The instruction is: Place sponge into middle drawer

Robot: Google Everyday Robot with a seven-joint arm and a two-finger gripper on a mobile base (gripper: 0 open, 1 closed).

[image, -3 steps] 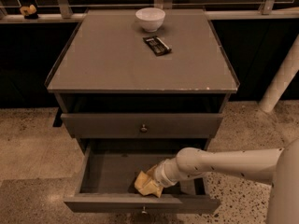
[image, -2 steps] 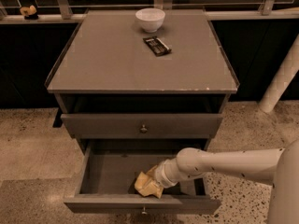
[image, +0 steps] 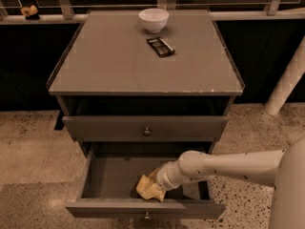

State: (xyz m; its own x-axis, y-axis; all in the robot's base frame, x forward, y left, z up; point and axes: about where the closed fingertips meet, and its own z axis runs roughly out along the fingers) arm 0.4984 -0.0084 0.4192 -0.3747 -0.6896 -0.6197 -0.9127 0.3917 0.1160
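The gripper needs to release the sponge near the centre of the middle drawer's bottom [image: 147, 171], slightly toward the back.
The middle drawer [image: 110, 179] is pulled open below the upper knobbed drawer front [image: 119, 127]. The pale yellow sponge [image: 147, 190] lies inside it, near the front wall and a little right of centre. My gripper [image: 156, 181] reaches down into the drawer from the right, on the end of the white arm [image: 224, 165]. Its tip is right against the sponge's upper right side. The sponge hides the tip of the gripper.
A white bowl [image: 153, 19] and a small dark wrapped bar [image: 160, 46] sit at the back of the cabinet top [image: 109, 66]. A white post [image: 286, 82] stands on the speckled floor at the right. A small yellowish object [image: 29, 11] rests on the back ledge at the far left.
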